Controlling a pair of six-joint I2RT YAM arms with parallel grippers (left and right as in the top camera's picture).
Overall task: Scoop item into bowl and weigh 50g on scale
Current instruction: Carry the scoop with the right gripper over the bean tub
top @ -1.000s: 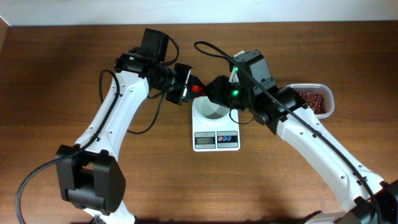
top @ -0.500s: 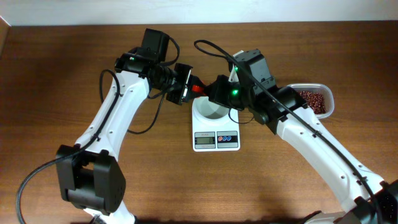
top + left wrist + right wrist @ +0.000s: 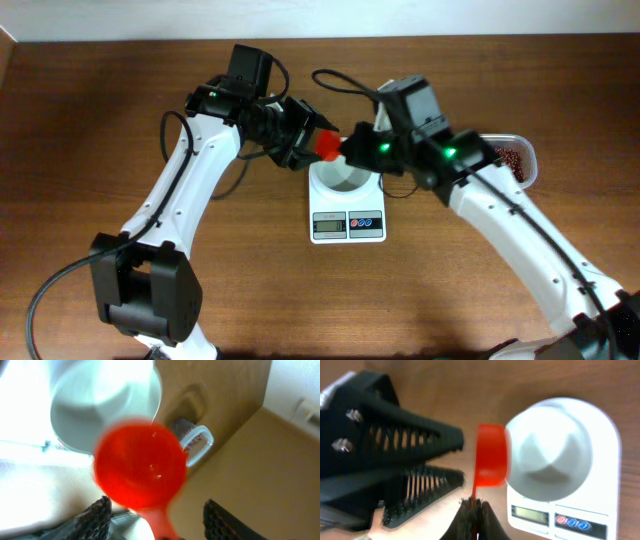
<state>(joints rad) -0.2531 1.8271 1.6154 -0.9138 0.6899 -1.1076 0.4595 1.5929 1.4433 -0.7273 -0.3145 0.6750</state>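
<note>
My right gripper will release the red scoop on the beans in the middle of the clear tub [image 3: 497, 162].
A red scoop [image 3: 327, 146] hangs just left of the white bowl [image 3: 340, 176], which stands on the white scale [image 3: 348, 225]. My right gripper [image 3: 474, 502] is shut on the scoop's thin handle, and the scoop's cup [image 3: 492, 460] stands beside the bowl [image 3: 555, 455]. My left gripper [image 3: 156, 505] is open, its fingers apart on either side of the handle without touching it. The scoop [image 3: 140, 465] looks empty. The beans [image 3: 505, 158] lie in a clear tub at the right.
The clear tub [image 3: 512, 165] stands on the wooden table to the right of the scale, partly under my right arm. The scale's display and buttons [image 3: 560, 517] face the front edge. Both arms meet over the scale's back left corner.
My left gripper has opened and let go of the scoop. My right gripper has shut on its handle and carried it slightly to the right.
</note>
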